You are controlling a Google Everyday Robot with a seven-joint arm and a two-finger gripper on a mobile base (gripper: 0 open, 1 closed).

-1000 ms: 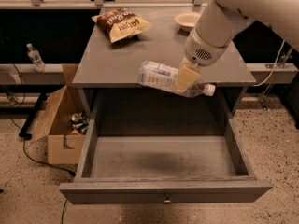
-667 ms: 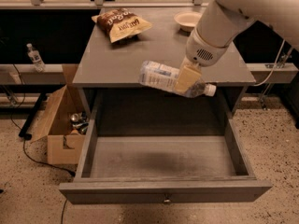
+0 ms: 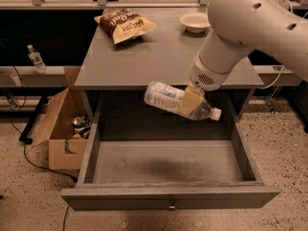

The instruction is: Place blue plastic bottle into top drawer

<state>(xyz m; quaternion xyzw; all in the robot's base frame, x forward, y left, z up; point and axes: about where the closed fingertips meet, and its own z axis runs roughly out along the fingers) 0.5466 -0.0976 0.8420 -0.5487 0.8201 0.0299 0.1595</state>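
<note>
Next, I open my gripper to let go of the blue plastic bottle near the back middle of the open top drawer (image 3: pixel 170 135).
The blue plastic bottle (image 3: pixel 166 97) lies sideways in the air, white cap to the right, above the back of the open top drawer (image 3: pixel 168 161). My gripper (image 3: pixel 191 102) is shut on the bottle near its neck end, its tan finger (image 3: pixel 190 101) across the front of the bottle. The white arm comes down from the upper right. The drawer is pulled fully out, with a small round knob at its front centre, and nothing lies in it.
A brown chip bag (image 3: pixel 126 24) and a white bowl (image 3: pixel 195 21) sit on the grey cabinet top (image 3: pixel 163 57). An open cardboard box (image 3: pixel 62 129) stands on the floor left of the drawer. A small clear water bottle (image 3: pixel 35 59) stands far left.
The bottle and gripper have come down and forward, from level with the cabinet top's front edge to over the open drawer.
</note>
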